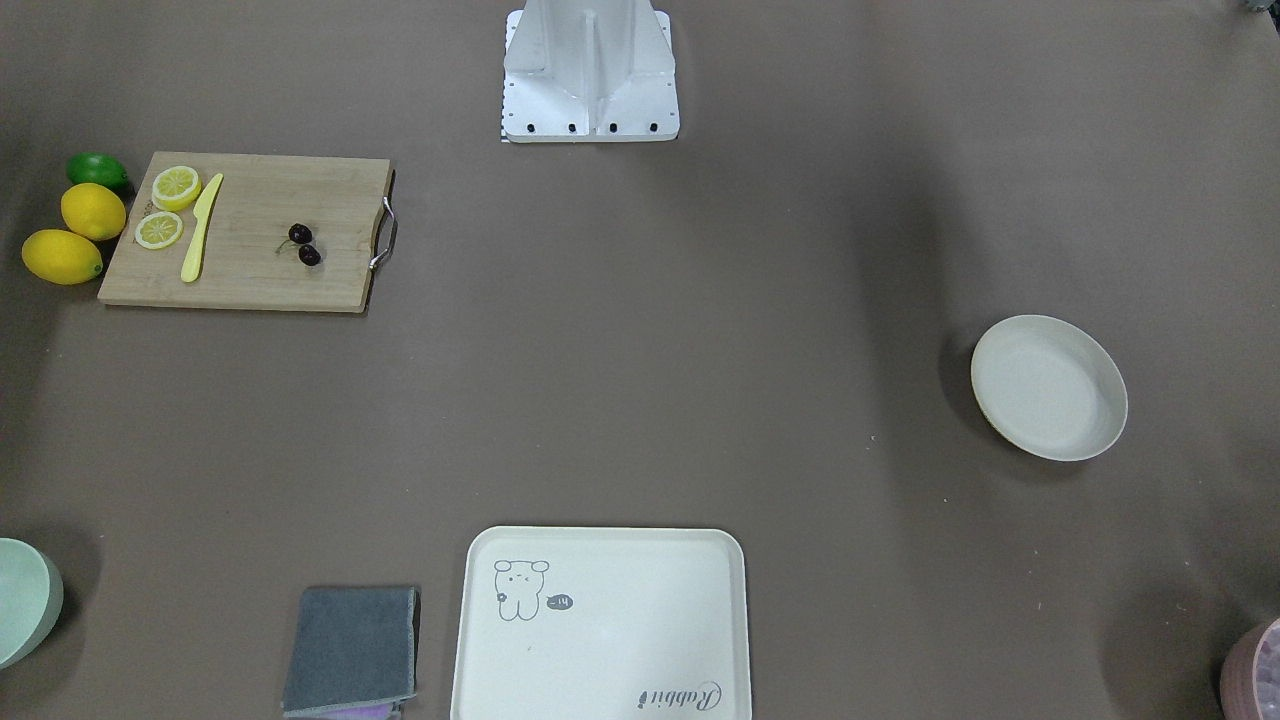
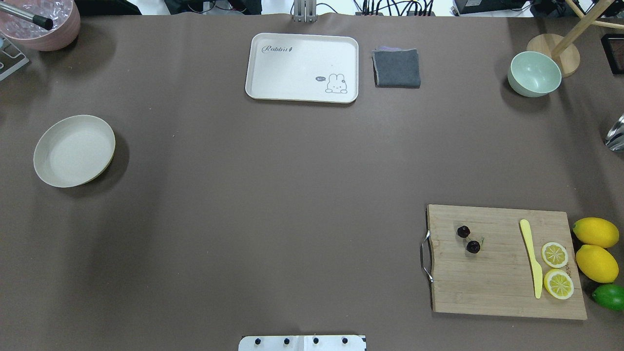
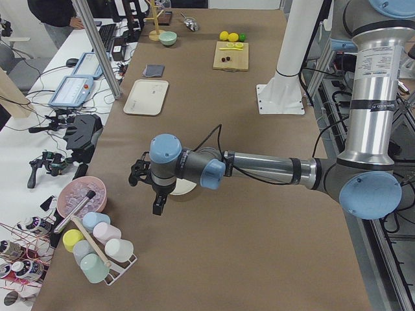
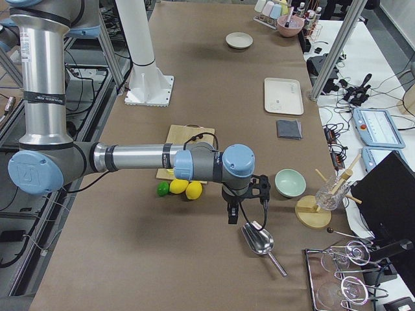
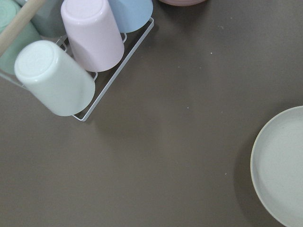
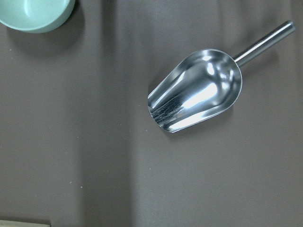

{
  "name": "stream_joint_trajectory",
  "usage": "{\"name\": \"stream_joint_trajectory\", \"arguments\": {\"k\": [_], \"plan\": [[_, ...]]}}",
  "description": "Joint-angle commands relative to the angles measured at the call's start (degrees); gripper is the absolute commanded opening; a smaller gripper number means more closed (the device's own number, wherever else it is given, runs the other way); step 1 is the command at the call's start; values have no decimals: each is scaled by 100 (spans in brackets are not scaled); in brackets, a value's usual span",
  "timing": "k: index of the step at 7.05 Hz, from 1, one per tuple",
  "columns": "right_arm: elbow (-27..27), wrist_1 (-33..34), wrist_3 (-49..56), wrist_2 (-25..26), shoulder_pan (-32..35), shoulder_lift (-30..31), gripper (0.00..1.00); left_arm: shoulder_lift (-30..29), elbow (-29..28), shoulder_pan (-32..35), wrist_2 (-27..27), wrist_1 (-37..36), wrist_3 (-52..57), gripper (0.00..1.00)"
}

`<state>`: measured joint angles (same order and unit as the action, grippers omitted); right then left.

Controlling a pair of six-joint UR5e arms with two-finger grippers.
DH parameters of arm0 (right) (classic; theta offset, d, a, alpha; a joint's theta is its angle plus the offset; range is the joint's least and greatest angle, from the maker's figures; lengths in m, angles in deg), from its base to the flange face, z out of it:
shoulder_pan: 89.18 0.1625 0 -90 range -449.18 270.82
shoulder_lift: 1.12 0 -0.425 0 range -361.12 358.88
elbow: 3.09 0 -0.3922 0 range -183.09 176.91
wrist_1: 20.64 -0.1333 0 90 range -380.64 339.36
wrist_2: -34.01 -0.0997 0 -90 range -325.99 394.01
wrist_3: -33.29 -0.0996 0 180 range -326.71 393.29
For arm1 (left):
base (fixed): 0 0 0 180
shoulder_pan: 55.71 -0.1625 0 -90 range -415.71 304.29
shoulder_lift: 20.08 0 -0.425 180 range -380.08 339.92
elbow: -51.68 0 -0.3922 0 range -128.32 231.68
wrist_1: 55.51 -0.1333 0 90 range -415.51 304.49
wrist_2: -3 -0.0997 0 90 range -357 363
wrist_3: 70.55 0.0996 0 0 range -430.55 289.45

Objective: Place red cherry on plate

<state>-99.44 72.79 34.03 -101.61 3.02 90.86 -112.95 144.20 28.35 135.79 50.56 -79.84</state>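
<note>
The robot's left gripper will next grasp the rim (image 1: 1124, 389) (image 5: 251, 164) of the cream-white plate, on the plate's side that is farthest from the wooden cutting board.
The red cherry (image 1: 304, 244), a dark pair on thin stems, lies on the wooden cutting board (image 1: 250, 290) on my right side, also seen from overhead (image 2: 468, 239). The plate (image 2: 74, 151), round and cream-white, sits bare on my far left; its rim shows in the left wrist view (image 5: 284, 165). My left gripper (image 3: 157, 207) hangs above the table beside the plate, and I cannot tell whether it is open or shut. My right gripper (image 4: 231, 217) hovers over the table end beyond the board, near a metal scoop; I cannot tell its state either.
Lemon slices (image 2: 555, 254), a yellow knife (image 2: 531, 258), two lemons (image 2: 595, 248) and a lime (image 2: 609, 296) crowd the board's outer end. A rabbit tray (image 2: 302, 48), grey cloth (image 2: 397, 68) and green bowl (image 2: 534, 73) line the far edge. A scoop (image 6: 199, 90) and cup rack (image 5: 71, 61) lie at the table ends.
</note>
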Motion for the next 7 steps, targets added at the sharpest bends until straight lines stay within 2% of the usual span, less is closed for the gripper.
{"name": "stream_joint_trajectory", "arguments": {"k": [1, 3, 4, 7], "plan": [[-15, 0, -3, 1, 0, -5, 100, -292, -565, -642, -16, 1531, -1725, 98], [-120, 0, -152, 1, 0, 13, 100, -460, -2073, -1214, -51, 3306, -1901, 98], [-164, 0, -214, 9, 0, 13, 100, -460, -2246, -1425, -190, 3672, -2293, 98], [-173, 0, -232, 1, 0, 13, 100, -460, -2265, -1822, -253, 3684, -2499, 98]]}}
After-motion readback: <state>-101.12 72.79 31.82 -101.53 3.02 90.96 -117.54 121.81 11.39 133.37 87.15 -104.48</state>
